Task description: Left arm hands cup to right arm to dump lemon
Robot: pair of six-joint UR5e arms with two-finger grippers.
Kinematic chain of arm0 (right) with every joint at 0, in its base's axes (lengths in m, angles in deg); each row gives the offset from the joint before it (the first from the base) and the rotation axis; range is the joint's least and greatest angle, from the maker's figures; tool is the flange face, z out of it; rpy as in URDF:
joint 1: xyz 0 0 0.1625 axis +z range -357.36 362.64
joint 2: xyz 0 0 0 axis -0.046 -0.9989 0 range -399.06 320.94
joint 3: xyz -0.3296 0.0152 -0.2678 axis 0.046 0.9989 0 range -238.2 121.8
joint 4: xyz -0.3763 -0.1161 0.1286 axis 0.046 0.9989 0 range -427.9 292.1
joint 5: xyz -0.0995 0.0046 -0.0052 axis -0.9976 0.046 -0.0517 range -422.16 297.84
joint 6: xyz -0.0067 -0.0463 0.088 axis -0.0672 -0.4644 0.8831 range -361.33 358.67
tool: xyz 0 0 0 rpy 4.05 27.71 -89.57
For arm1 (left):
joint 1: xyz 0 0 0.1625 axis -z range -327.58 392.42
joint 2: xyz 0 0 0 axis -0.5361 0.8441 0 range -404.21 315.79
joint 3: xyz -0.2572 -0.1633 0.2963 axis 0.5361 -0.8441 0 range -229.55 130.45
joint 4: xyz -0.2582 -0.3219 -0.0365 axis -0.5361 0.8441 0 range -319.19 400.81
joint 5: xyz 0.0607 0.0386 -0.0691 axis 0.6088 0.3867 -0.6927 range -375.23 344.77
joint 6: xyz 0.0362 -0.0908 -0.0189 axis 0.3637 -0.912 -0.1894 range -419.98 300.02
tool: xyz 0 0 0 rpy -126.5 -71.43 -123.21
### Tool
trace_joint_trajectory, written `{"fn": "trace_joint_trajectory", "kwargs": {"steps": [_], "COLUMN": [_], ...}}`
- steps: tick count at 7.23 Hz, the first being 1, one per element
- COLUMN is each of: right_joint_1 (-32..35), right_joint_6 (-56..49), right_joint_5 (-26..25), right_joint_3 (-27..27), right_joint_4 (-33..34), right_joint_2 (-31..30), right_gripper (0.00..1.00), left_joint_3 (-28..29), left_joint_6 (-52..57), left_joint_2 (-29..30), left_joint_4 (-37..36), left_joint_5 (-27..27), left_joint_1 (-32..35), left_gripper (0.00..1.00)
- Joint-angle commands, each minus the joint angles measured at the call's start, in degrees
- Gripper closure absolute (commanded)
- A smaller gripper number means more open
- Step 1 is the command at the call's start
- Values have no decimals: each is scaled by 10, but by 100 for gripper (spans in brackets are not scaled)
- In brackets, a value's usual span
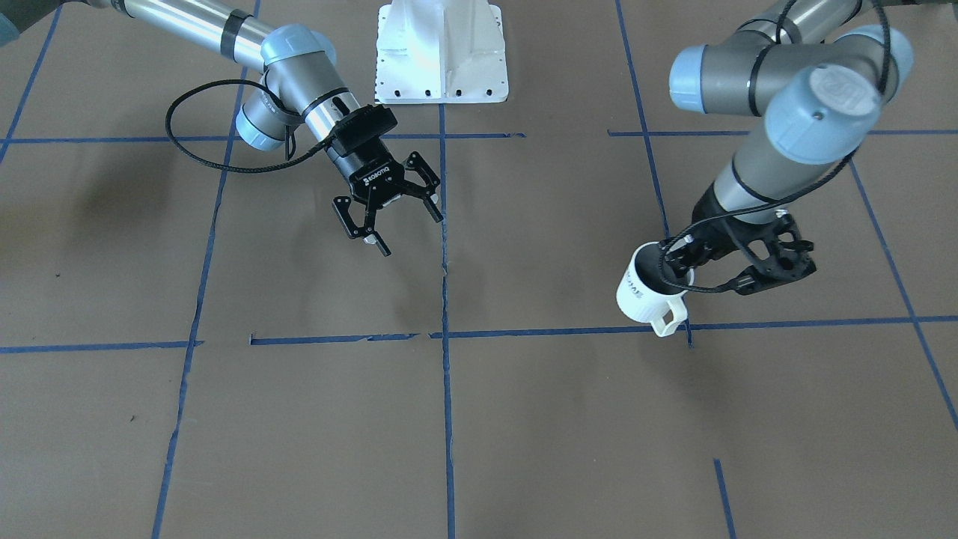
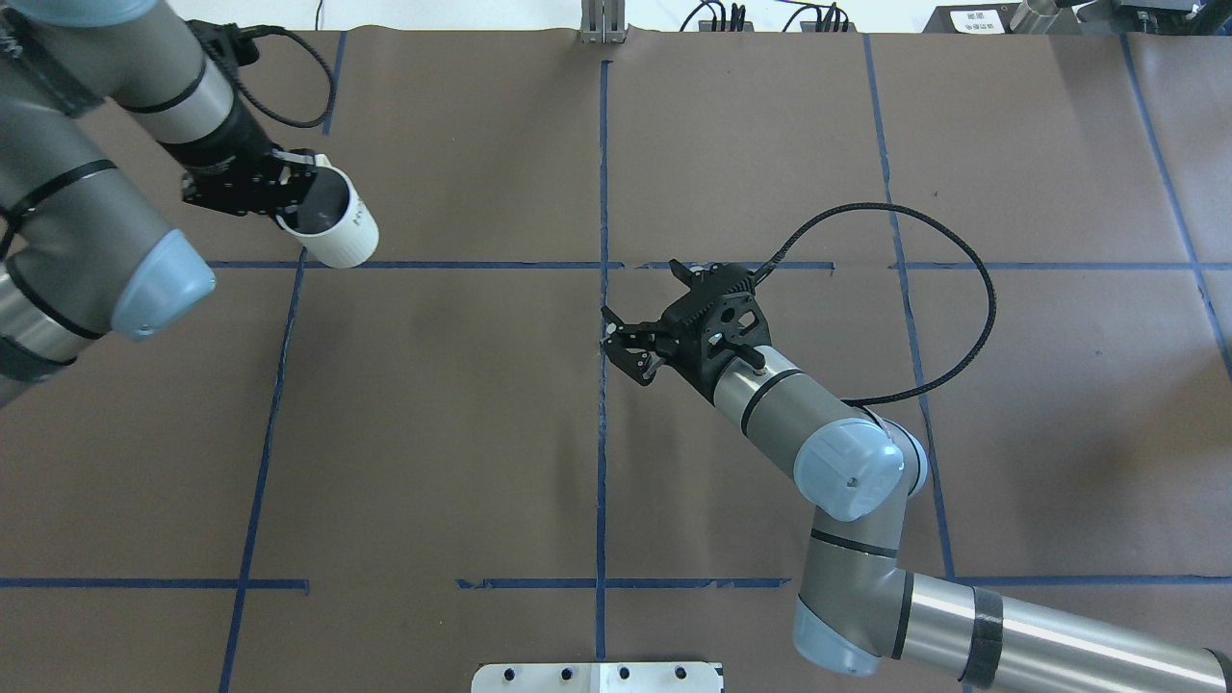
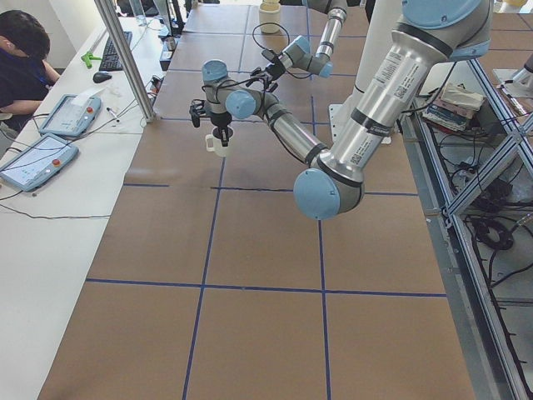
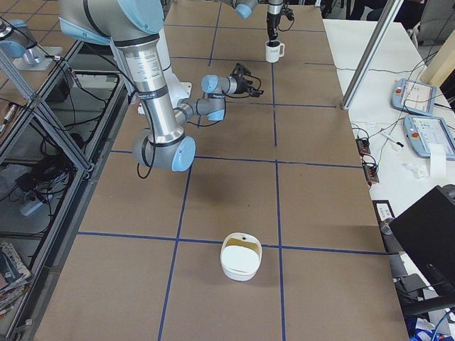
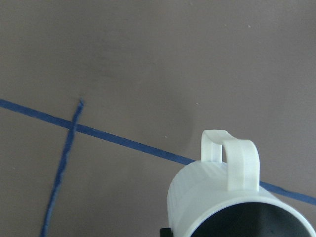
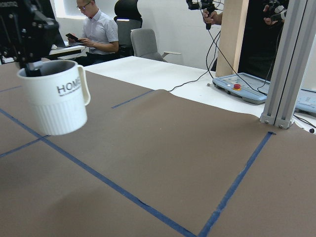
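Observation:
I should use my left gripper to set the white cup down on the bare table inside the blue tape box (image 1: 774, 252).
The white cup (image 1: 645, 290) with "HOME" lettering hangs upright from my left gripper (image 1: 676, 268), which is shut on its rim, one finger inside and one outside. The cup seems to be just off the table. It also shows in the overhead view (image 2: 335, 229), the left wrist view (image 5: 232, 195) and the right wrist view (image 6: 58, 101). Its inside is dark and the lemon is hidden. My right gripper (image 1: 412, 233) is open and empty near the table's middle, also in the overhead view (image 2: 623, 346), pointing toward the cup from far off.
A white bowl (image 4: 241, 257) sits on the table toward the robot's right end. The white robot base (image 1: 441, 52) stands at the table's edge. Blue tape lines cross the brown surface. Operators and teach pendants (image 3: 37, 158) are at a side table.

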Motion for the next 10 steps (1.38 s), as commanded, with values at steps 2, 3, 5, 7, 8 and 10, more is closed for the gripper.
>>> {"fn": "trace_joint_trajectory", "kwargs": {"steps": [2,3,5,7,8,10], "right_joint_1": [49,97,195,301,328,380], "right_joint_6": [53,79,85,60,-3,-114], "right_joint_5": [67,174,372,527,559,584], "right_joint_3": [-16,-25,-76,-146,-151,-198], "right_joint_4": [156,198,372,569,618,716], "right_joint_2": [0,0,-1,-8,-9,-46], "right_gripper": [0,0,0,0,0,0], "left_joint_3": [-68,-77,-93,-91,-75,-70], "left_joint_6": [169,214,280,282,282,273], "left_joint_2": [-128,-158,-210,-244,-252,-274], "left_joint_4": [-3,-1,1,10,23,63], "left_joint_5": [-1,-1,-2,-7,-31,-60], "left_joint_1": [60,77,96,98,98,97], "left_gripper": [100,100,100,100,100,100]}}
